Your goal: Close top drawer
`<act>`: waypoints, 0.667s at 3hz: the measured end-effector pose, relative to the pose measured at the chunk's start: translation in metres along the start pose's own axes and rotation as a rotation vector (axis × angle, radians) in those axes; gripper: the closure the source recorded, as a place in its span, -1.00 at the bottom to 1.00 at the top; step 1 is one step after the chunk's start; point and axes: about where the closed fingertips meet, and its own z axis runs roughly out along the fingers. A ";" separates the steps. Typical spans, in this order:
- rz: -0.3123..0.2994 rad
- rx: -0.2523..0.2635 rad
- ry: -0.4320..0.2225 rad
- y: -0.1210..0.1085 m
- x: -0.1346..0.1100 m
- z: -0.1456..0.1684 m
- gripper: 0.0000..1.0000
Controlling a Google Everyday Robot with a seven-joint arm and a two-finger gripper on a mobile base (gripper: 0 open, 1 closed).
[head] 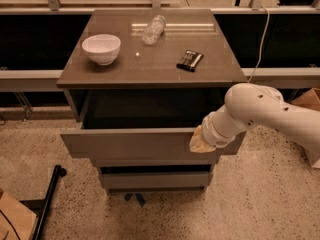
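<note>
The top drawer's front will be shut under the front edge of the cabinet top (152,124). My gripper needs to let go of the drawer there.
The top drawer (130,143) of the grey-brown cabinet is pulled out, its plain flat front facing me and its inside in shadow. My gripper (199,142) sits at the end of the white arm (260,111), which reaches in from the right. It is against the right part of the drawer front. Its tip looks tan and is seen end-on.
On the cabinet top (150,74) are a white bowl (101,48), a clear plastic bottle (153,30) lying on its side, and a dark snack bar (190,60). A lower drawer (155,179) is below. A black pole (49,199) lies on the speckled floor at left.
</note>
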 end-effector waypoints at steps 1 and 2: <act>0.000 0.000 0.000 0.000 0.000 0.000 1.00; -0.036 0.065 -0.024 -0.031 -0.005 0.013 1.00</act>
